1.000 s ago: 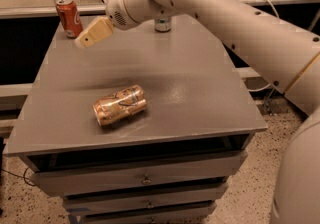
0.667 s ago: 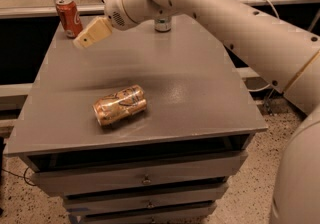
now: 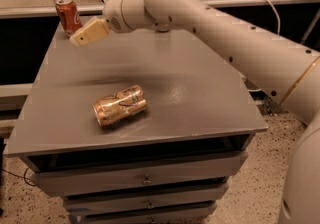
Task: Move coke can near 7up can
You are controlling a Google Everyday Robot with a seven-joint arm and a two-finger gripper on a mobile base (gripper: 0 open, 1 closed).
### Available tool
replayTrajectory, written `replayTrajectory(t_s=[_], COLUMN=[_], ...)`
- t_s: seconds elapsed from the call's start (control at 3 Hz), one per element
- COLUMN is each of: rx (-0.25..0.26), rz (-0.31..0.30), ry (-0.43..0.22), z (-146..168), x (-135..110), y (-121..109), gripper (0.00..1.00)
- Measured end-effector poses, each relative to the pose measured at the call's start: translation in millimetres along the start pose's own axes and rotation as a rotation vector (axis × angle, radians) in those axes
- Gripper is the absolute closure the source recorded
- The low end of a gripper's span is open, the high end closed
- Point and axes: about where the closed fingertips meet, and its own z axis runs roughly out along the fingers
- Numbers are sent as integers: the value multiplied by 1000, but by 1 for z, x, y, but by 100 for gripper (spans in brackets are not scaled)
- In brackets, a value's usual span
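The coke can has to be carried upright to the 7up can, so the can will be gripped by my gripper around the middle (image 3: 69, 19) of the coke can.
The coke can (image 3: 68, 15), red with white script and a silver top, stands upright at the far left corner of the grey cabinet top (image 3: 200, 93). My gripper (image 3: 80, 38) hangs just right of it and slightly nearer, its cream tip pointing down-left and almost touching the can's lower side. It holds nothing that I can see. The 7up can is hidden behind my arm's wrist housing (image 3: 150, 3) at the far edge.
A gold-orange can (image 3: 120, 105) lies on its side in the middle of the top, nearer the front. My white arm (image 3: 250, 48) spans the far right part of the top. Drawers (image 3: 145, 180) sit below the front edge.
The gripper has moved a little left toward the coke can. The arm has shifted and now covers the pale can that showed at the far edge. The cans have not moved.
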Motion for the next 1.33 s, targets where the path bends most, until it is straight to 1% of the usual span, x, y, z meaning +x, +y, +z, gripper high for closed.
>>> replayTrajectory(t_s=[0.33, 0.67, 1.0, 1.33], rx=[34, 44, 18, -38], rz=[6, 38, 69, 95], ry=[-80, -124, -137, -120], z=[34, 68, 103, 138], x=[11, 21, 24, 20], y=[-25, -50, -66, -67], gripper=[0, 0, 0, 0])
